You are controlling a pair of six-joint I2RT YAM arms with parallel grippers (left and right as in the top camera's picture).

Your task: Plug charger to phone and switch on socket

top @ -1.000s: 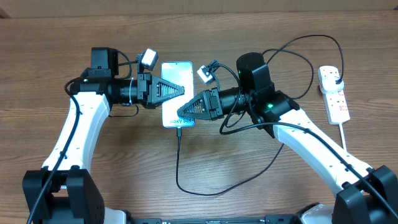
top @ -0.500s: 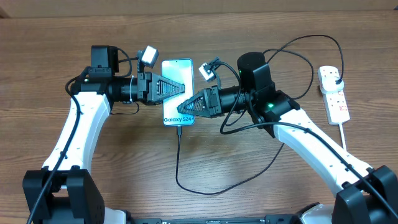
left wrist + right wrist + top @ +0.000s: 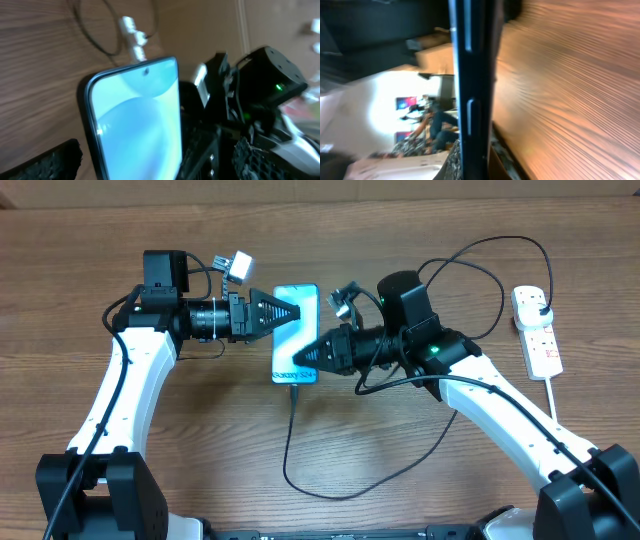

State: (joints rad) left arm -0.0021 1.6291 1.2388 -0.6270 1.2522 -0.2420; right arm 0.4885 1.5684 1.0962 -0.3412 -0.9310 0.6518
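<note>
My right gripper should set the phone down flat on the bare wood (image 3: 309, 382) below its cable end, at the middle of the table.
The phone (image 3: 288, 345) shows its light blue screen at the table's middle, and its dark thin edge (image 3: 472, 75) fills the right wrist view. My right gripper (image 3: 296, 361) (image 3: 475, 155) is shut on the phone at its lower right side. My left gripper (image 3: 298, 313) (image 3: 155, 162) stands open, one finger on each side of the phone (image 3: 135, 125) with gaps. The charger's black cable (image 3: 288, 440) runs from the phone's near end in a loop. A black plug tip (image 3: 132, 42) sits at the phone's end. The white socket (image 3: 537, 335) lies far right, both grippers well away from it.
A white plug (image 3: 541, 302) sits in the socket's far end, and the socket's thick white cord (image 3: 556, 395) runs toward the front right. Black cable arcs (image 3: 480, 255) curve behind the right arm. The charger loop (image 3: 330, 492) lies near the front edge.
The left gripper has opened wide. The right gripper has shut on the phone. The phone has shifted a little to the right.
</note>
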